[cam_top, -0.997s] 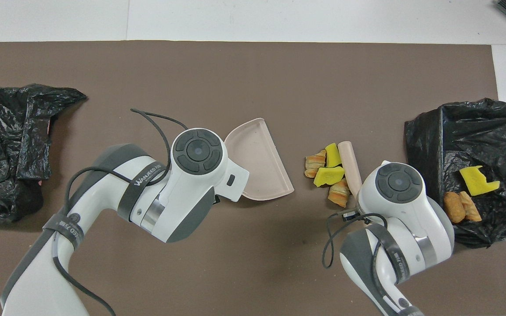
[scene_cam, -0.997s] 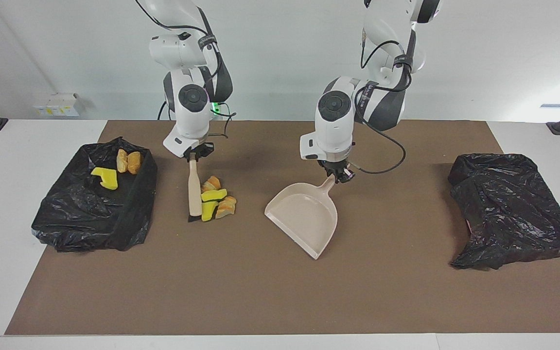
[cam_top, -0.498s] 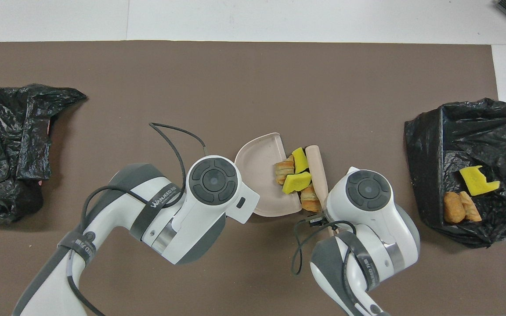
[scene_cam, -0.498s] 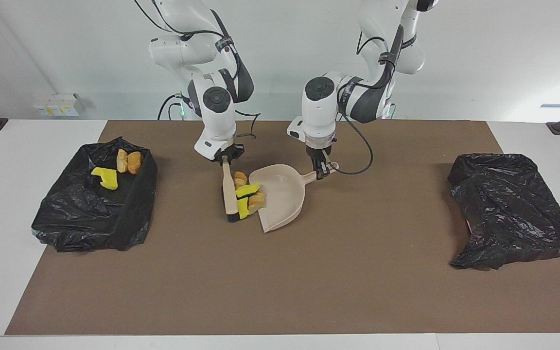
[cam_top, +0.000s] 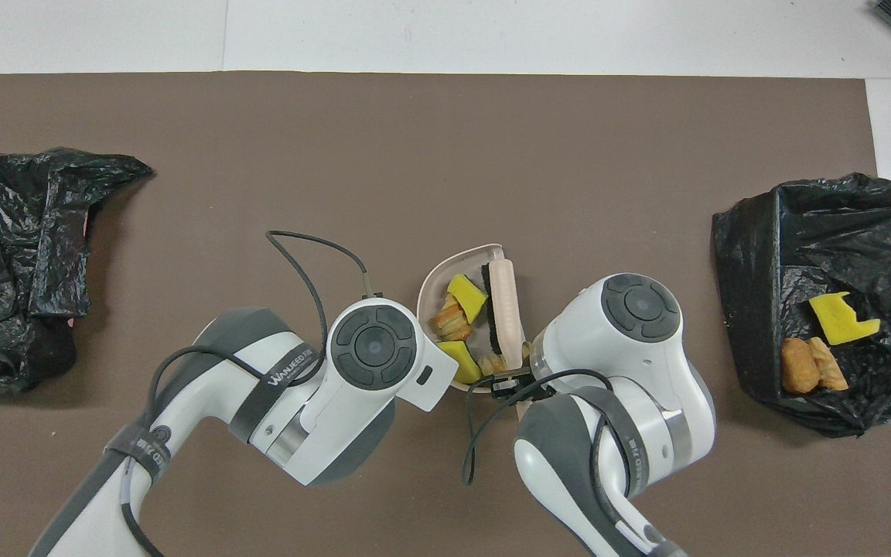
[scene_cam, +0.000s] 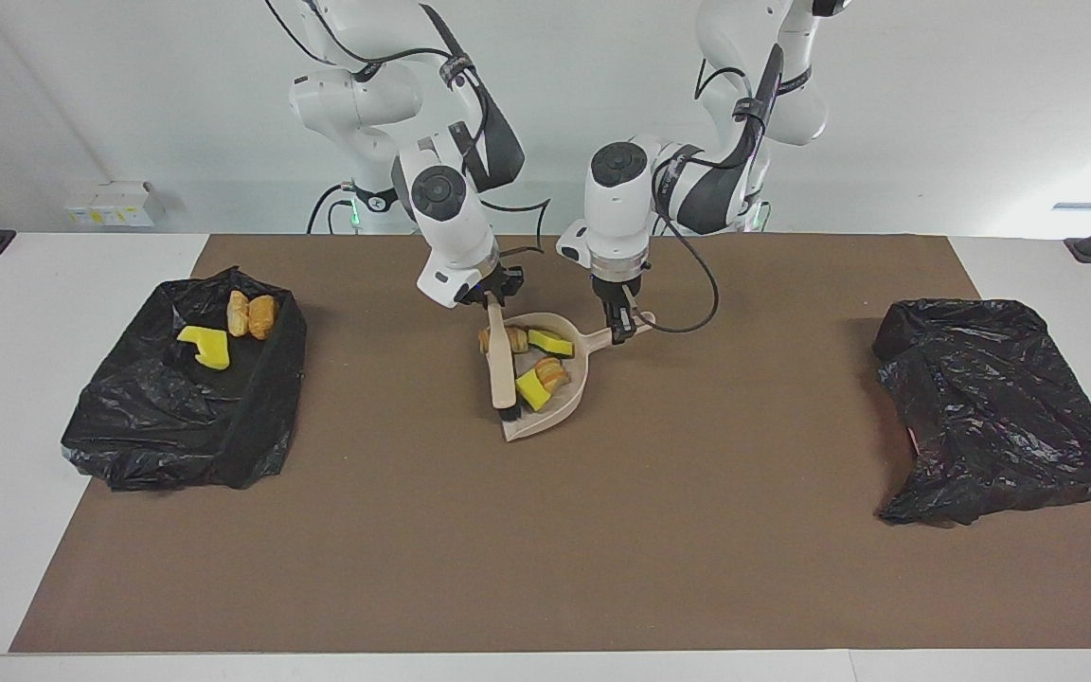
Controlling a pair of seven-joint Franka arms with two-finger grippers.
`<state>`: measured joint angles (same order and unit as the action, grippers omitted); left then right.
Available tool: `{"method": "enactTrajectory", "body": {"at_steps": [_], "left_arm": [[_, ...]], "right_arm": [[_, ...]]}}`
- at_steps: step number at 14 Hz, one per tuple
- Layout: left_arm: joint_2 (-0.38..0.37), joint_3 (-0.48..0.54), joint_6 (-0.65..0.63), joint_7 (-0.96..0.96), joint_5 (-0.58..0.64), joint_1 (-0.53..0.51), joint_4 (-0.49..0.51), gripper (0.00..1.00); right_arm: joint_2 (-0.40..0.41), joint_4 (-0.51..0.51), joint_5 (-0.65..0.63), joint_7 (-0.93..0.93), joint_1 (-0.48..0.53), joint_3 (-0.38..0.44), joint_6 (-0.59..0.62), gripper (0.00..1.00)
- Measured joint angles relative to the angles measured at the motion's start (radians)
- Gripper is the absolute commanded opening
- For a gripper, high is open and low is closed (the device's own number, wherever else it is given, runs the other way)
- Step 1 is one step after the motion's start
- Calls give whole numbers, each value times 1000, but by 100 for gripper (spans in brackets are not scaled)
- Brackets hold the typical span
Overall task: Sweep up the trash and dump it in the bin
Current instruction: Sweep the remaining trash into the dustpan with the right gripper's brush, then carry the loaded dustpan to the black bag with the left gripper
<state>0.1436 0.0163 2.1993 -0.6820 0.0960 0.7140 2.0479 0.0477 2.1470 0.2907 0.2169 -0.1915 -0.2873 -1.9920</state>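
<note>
Next, I set the beige brush down with my right gripper on the bare brown mat (cam_top: 453, 450) between my two wrists.
The beige dustpan (scene_cam: 564, 409) (cam_top: 431, 277) sits at mid-mat, close to the robots. My left gripper (scene_cam: 618, 327) is shut on its handle. My right gripper (scene_cam: 491, 296) is shut on the handle of a beige brush (scene_cam: 501, 365) (cam_top: 503, 290), which lies across the pan's mouth with its black bristles turned into the pan. The trash (scene_cam: 534, 386) (cam_top: 466, 292), yellow chunks and orange-brown lumps, lies inside the pan against the brush. The bin (scene_cam: 252, 417) (cam_top: 755, 255), lined with a black bag, stands toward the right arm's end and holds a yellow chunk (scene_cam: 205, 347) and two bread lumps (scene_cam: 250, 314). In the overhead view the wrists hide both grippers.
A second crumpled black bag (scene_cam: 991, 407) (cam_top: 12, 255) lies toward the left arm's end of the brown mat (scene_cam: 545, 549). A loose black cable (cam_top: 314, 255) loops from the left wrist beside the pan.
The two arms have come together. The brush has pushed the pile of trash off the mat into the dustpan, which turned its mouth toward the brush and slid to meet it.
</note>
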Motion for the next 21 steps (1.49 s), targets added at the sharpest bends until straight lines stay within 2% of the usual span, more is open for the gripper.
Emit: {"method": "enactTrajectory", "body": {"at_steps": [3, 7, 9, 11, 14, 16, 19, 21], "left_arm": [[-1, 4, 18, -19, -29, -15, 10, 0], [0, 8, 24, -104, -79, -78, 12, 0], [-1, 10, 26, -192, -138, -128, 10, 0], [-5, 12, 24, -308, -177, -187, 3, 0], [-20, 13, -12, -407, -186, -254, -25, 0], [-28, 14, -61, -481, -199, -307, -68, 0], [-32, 15, -161, -589, -221, -413, -157, 0], [-32, 15, -218, -648, -232, -482, -216, 0]], "right_arm": [[-46, -57, -24, -11, 17, 14, 141, 0], [-175, -73, -111, -34, 47, 16, 325, 0], [-236, -57, -138, -34, 38, 11, 389, 0], [-301, 6, -139, 9, 9, 2, 401, 0], [-371, 101, -90, 150, -60, -5, 383, 0], [-368, 146, -52, 277, -144, -6, 280, 0], [-308, 196, -38, 455, -292, -10, 103, 0], [-242, 202, -38, 502, -346, -11, 13, 0]]}}
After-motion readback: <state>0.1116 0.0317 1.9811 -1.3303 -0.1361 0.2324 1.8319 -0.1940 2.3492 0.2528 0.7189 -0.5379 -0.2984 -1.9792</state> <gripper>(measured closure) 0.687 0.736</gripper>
